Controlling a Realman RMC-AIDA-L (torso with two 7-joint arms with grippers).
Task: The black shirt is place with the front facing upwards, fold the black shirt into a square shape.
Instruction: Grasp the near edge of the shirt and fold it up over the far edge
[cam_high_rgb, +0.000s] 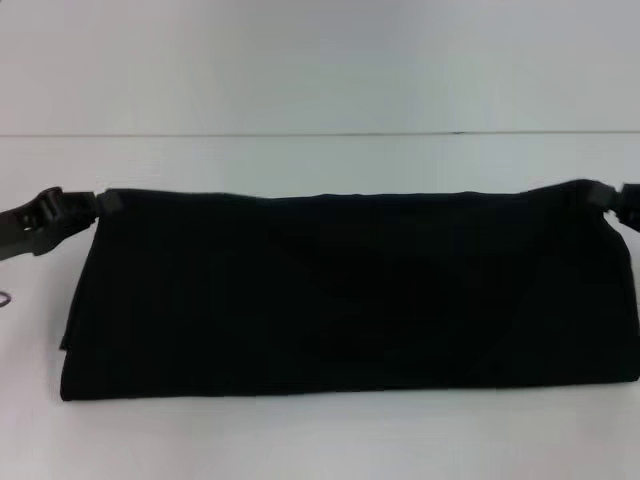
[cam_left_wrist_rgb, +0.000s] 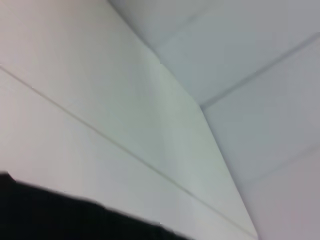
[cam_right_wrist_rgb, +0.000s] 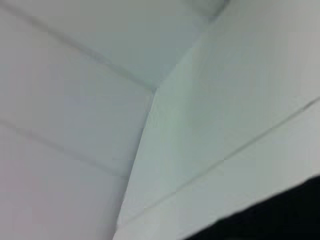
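Note:
The robot's right gripper needs to release the black shirt's corner on the white table (cam_high_rgb: 521, 167) just short of the back seam.
The black shirt (cam_high_rgb: 350, 295) spreads as a wide dark band across the white table in the head view, its print hidden. Its upper edge is stretched taut between both grippers. My left gripper (cam_high_rgb: 100, 203) is shut on the upper left corner of the cloth. My right gripper (cam_high_rgb: 603, 193) is shut on the upper right corner. The lower edge of the shirt rests on the table near the front. A strip of the black shirt (cam_left_wrist_rgb: 75, 220) shows in the left wrist view, and a corner of the black shirt (cam_right_wrist_rgb: 280, 215) shows in the right wrist view.
The white table (cam_high_rgb: 320, 160) runs back to a seam with a pale wall (cam_high_rgb: 320, 60). A small dark object (cam_high_rgb: 4, 298) sits at the far left edge. The wrist views show white panels and seams.

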